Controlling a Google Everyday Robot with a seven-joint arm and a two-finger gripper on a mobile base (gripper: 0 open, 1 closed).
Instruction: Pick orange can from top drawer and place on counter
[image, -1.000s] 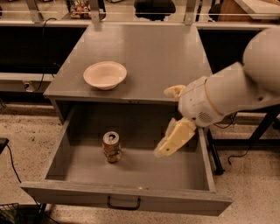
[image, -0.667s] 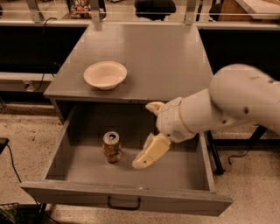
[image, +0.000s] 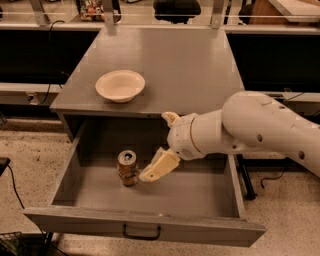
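Next, the gripper needs to move across to the orange can in the open top drawer and close around the can's upper half (image: 128, 164).
The orange can (image: 128, 168) stands upright on the floor of the open top drawer (image: 200, 224), left of the middle. My gripper (image: 154, 146) reaches in from the right over the drawer, just right of the can. It is open: the lower finger (image: 159, 165) points down toward the can and its tip is right next to it, while the upper finger (image: 170, 118) sits at the counter's front edge. The can is not held. The grey counter (image: 170, 60) lies above and behind the drawer.
A cream bowl (image: 120, 85) sits on the counter's front left. The drawer's dark handle (image: 141, 234) is on its front panel. My bulky white arm (image: 260, 130) crosses the drawer's right side. Speckled floor surrounds the cabinet; black cables lie at left and right.
My gripper has moved left across the drawer, from its right side to just beside the can. The can and bowl have not moved.
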